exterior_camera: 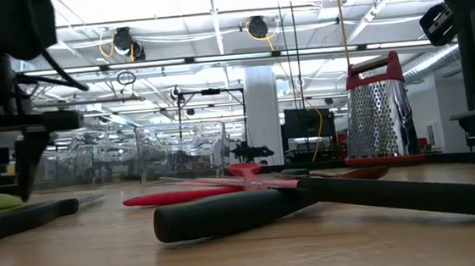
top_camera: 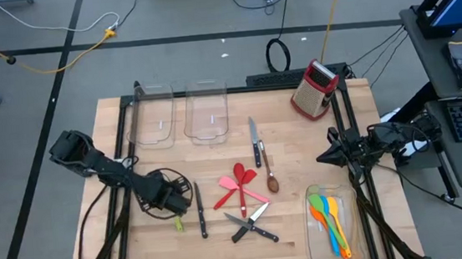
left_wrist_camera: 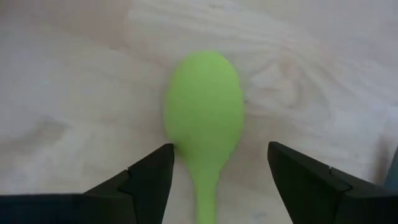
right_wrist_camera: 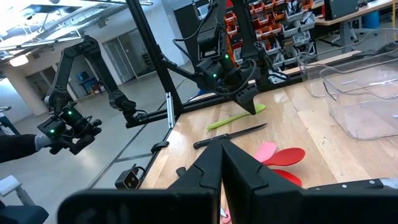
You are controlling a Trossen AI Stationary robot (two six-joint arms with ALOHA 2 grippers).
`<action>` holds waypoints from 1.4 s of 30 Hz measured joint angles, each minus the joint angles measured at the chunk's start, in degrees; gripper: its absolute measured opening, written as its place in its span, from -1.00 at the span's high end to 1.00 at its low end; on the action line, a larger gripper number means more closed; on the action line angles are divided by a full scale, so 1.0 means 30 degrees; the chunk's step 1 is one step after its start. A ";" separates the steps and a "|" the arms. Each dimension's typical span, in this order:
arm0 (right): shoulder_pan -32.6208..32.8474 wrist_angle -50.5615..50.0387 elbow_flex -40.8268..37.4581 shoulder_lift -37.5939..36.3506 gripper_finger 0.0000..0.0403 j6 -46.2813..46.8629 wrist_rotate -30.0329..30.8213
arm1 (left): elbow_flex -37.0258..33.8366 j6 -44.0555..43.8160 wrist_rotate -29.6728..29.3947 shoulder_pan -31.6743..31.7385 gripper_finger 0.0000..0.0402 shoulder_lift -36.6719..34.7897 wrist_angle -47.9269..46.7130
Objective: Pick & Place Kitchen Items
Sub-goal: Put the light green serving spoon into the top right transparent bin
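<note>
Next, my left gripper backs off and takes the green spoon farther down its slim handle [top_camera: 179, 224], because its fingers straddle the spoon where the wide bowl narrows.
A green spoon [left_wrist_camera: 204, 112] lies flat on the wooden table [top_camera: 140, 238] near its front left; it also shows in the high view [top_camera: 178, 224]. My left gripper [left_wrist_camera: 217, 152] is open above it, pointing down, with one finger on either side of the spoon where the bowl meets the handle; whether the near finger touches the bowl's edge, I cannot tell. In the high view my left gripper [top_camera: 177, 208] is just left of a black-handled knife [top_camera: 199, 209]. My right gripper [top_camera: 334, 156] is shut and empty at the table's right edge.
Red and pink spatulas [top_camera: 240, 187], a brown spoon [top_camera: 271, 180], a knife [top_camera: 255, 140] and two crossed knives [top_camera: 252, 226] lie mid-table. A clear bin [top_camera: 314, 239] at front right holds coloured utensils [top_camera: 331, 220]. Two clear bins [top_camera: 152, 140] [top_camera: 209, 136] and a red grater [top_camera: 315, 88] stand at the back.
</note>
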 joint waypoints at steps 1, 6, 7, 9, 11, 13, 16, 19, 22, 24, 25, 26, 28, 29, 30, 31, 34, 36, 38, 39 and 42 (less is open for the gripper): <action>0.0002 0.0000 0.0000 0.0000 1.00 0.0003 -0.0001 | -0.0011 0.0269 -0.0028 0.0219 -0.32 0.0000 0.0022; 0.0000 0.0000 0.0000 0.0000 1.00 0.0461 0.0003 | -0.0649 0.1335 0.0590 0.1188 -0.33 -0.0089 0.0593; 0.0007 0.0000 0.0000 0.0000 1.00 0.0501 -0.0003 | -0.0776 0.1582 0.0688 0.1313 -0.33 -0.0102 0.0824; 0.0000 0.0000 0.0000 0.0000 1.00 0.0506 -0.0003 | -0.0995 0.2080 0.0687 0.1561 -0.33 -0.0102 0.1560; 0.0000 0.0006 0.0000 0.0000 1.00 0.0503 0.0004 | -0.1151 0.2467 0.0624 0.1758 -0.33 -0.0102 0.2053; 0.0000 0.0000 0.0000 0.0000 1.00 0.0503 0.0004 | -0.1235 0.2859 0.0705 0.1986 -0.33 -0.0102 0.2409; 0.0000 0.0000 0.0000 -0.0001 1.00 0.0496 0.0004 | -0.1281 0.3657 0.1024 0.2291 -0.33 0.0002 0.2508; 0.0000 0.0000 0.0000 0.0000 1.00 0.0468 0.0004 | -0.1241 0.4190 0.1239 0.2416 -0.30 0.0307 0.2546; 0.0000 0.0004 0.0000 0.0000 1.00 0.0459 0.0027 | -0.1163 0.4195 0.1194 0.2409 -0.16 0.0680 0.2751; 0.0000 0.0007 0.0000 -0.0002 1.00 0.0487 0.0058 | -0.1151 0.4206 0.1103 0.2409 -0.01 0.0758 0.2888; 0.0000 0.0007 0.0000 0.0000 1.00 0.0495 0.0062 | -0.1144 0.4212 0.1050 0.2409 0.07 0.0758 0.2901; 0.0000 0.0007 0.0000 0.0000 1.00 0.0495 0.0062 | -0.1137 0.4212 0.1014 0.2409 0.15 0.0758 0.2901; 0.0000 0.0034 0.0000 0.0000 1.00 0.0501 0.0062 | -0.1118 0.4193 0.0976 0.2409 0.28 0.0758 0.2864; 0.0000 0.0102 0.0000 0.0000 1.00 0.0495 0.0062 | -0.1115 0.4168 0.0972 0.2409 0.32 0.0758 0.2836; 0.0000 0.0178 0.0000 0.0000 1.00 0.0495 0.0070 | -0.1115 0.4144 0.0980 0.2409 0.33 0.0758 0.2809; 0.0000 0.0204 0.0000 -0.0007 1.00 0.0495 0.0070 | -0.1113 0.4127 0.1019 0.2409 0.33 0.0758 0.2787; 0.0000 0.0175 0.0000 -0.0007 1.00 0.0495 0.0070 | -0.1060 0.4053 0.1000 0.2409 0.33 0.0758 0.2703; 0.0000 0.0182 0.0000 -0.0007 1.00 0.0503 0.0075 | -0.0926 0.3989 0.0849 0.2385 0.33 0.0720 0.2449; 0.0000 0.0175 0.0000 -0.0007 1.00 0.0503 0.0073 | -0.0764 0.3942 0.0691 0.2373 0.34 0.0707 0.2182; 0.0000 0.0182 0.0000 -0.0007 1.00 0.0503 0.0077 | -0.0732 0.3932 0.0619 0.2373 0.35 0.0668 0.2093; 0.0000 0.0175 0.0000 -0.0007 1.00 0.0503 0.0077 | -0.0729 0.3928 0.0536 0.2358 0.36 0.0595 0.2000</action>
